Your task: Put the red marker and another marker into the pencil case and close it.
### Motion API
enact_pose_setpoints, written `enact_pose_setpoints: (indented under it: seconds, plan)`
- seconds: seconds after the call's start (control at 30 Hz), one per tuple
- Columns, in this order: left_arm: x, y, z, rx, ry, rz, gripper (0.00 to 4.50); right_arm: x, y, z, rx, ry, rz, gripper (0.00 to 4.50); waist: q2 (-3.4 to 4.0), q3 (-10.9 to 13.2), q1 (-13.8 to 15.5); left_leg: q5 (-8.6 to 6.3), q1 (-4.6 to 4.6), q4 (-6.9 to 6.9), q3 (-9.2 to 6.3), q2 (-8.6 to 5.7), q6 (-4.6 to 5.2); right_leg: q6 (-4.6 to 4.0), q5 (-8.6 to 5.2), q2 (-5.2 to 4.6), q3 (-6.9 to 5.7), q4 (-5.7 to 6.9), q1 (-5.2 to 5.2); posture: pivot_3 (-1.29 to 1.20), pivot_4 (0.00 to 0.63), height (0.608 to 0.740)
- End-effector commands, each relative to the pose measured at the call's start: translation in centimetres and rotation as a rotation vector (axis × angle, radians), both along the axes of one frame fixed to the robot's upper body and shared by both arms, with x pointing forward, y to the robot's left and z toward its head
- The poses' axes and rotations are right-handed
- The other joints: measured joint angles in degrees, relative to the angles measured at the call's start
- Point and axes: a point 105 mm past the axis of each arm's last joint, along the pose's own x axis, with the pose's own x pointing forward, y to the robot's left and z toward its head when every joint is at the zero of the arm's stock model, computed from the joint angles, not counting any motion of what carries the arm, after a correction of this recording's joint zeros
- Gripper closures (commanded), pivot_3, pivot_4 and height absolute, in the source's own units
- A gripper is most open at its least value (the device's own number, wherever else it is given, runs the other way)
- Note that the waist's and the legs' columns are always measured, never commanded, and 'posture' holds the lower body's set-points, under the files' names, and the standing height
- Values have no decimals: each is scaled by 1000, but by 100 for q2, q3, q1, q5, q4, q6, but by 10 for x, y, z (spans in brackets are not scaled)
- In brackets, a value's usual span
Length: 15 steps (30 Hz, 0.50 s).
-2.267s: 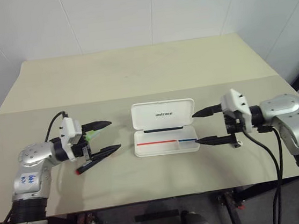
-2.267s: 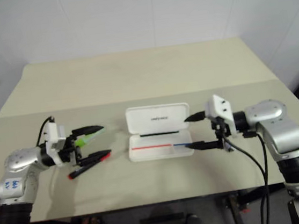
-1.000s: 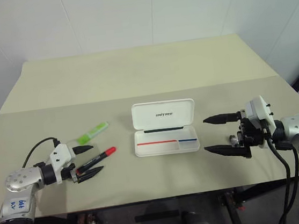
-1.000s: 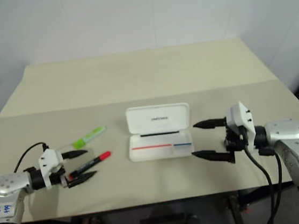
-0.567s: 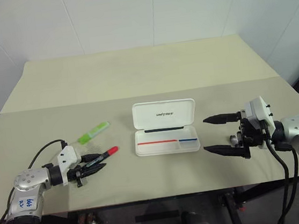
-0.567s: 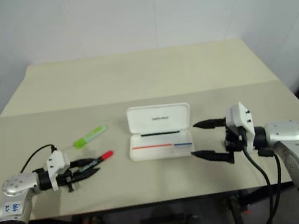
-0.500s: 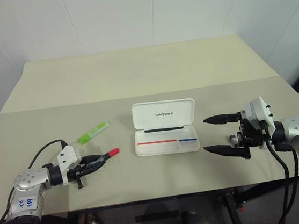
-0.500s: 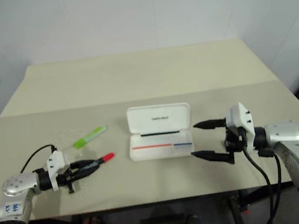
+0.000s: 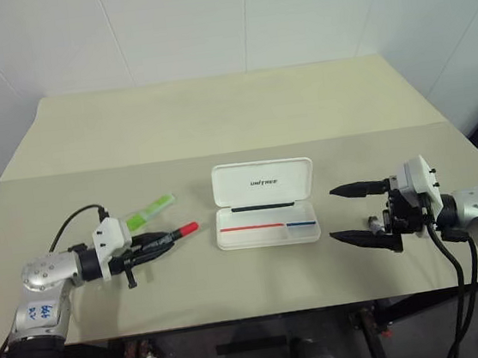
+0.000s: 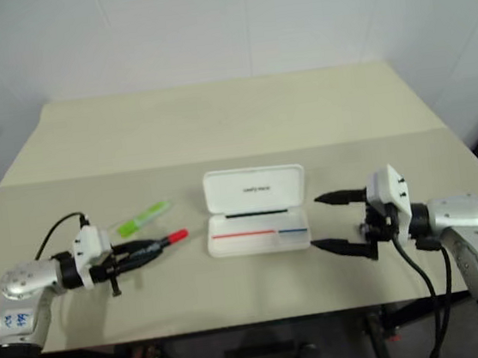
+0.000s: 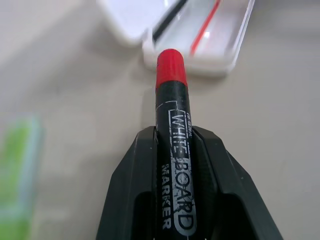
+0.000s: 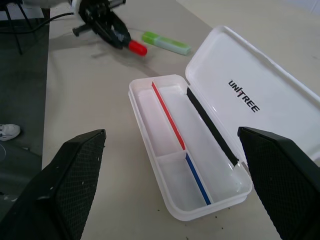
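Note:
The red marker will go down from my left gripper in the white tray (image 9: 254,218) (image 11: 191,13) between the black strip and the red line. The red marker is now lifted off the table.
The red marker (image 9: 174,234), black barrel with a red cap, is lifted off the table with its cap pointing at the pencil case. My left gripper (image 9: 149,243) is shut on its barrel; the left wrist view shows the barrel (image 11: 173,130) pinched between both fingers. The light green highlighter (image 9: 149,210) lies on the table just behind the left gripper. The white pencil case (image 9: 268,236) lies open at the table's middle, lid tipped back, tray holding nothing (image 12: 150,107). My right gripper (image 9: 332,215) hovers open just right of the case.
The beige table (image 9: 232,119) extends far back behind the case. Its front edge (image 9: 255,315) runs close below both grippers. A black cable (image 9: 72,228) loops off my left wrist.
My left gripper closed on the red marker, lifted it off the table and carried it right toward the case. The right gripper stayed in place, open.

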Motion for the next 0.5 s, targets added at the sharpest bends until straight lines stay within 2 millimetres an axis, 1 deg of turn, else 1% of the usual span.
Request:
enact_pose_setpoints:
  seconds: [0.03, 0.13, 0.2, 0.27, 0.33, 0.5]
  plan:
    - [0, -16, 25, 4, -56, -74, 3906, 0, -6, 6, -1, -41, -13, 0, 0, 0, -1, 0, 0, 0, 0, 0, 0, 0, 0, 1, 0, 0, 0, 0, 150, 740]
    - [3, -33, 29, 11, -54, -120, 3906, 1, -8, 5, -1, -45, -23, 0, 0, 0, -2, 0, 1, 2, 0, -1, 0, 1, 0, 1, 0, 2, 1, 0, 150, 740]
    - [6, -51, 31, 12, -55, -163, 3906, 1, -11, 5, -2, -47, -36, 0, 0, 0, -1, 0, 0, 2, 0, -2, 0, 1, 0, 2, 1, 2, 0, 0, 150, 740]
    - [10, -64, 30, 9, -56, -184, 3906, -1, -14, 4, -6, -50, -48, 0, 0, 0, 12, 0, -1, 3, 0, -2, 0, 2, 1, 2, 1, 1, 1, 0, 150, 740]
    - [16, -73, 29, -5, -47, -175, 3906, -2, -15, 4, -8, -56, -58, 0, 0, 0, 9, 0, -3, 4, 0, -5, 0, 6, 3, 1, 2, -1, 2, 0, 150, 740]
    - [24, -95, 25, -6, -37, -210, 3906, -7, -17, 4, -3, -67, -83, 0, 0, 0, -5, 0, -3, 3, 1, -5, 0, 6, 3, 2, 3, -2, 1, 0, 150, 740]
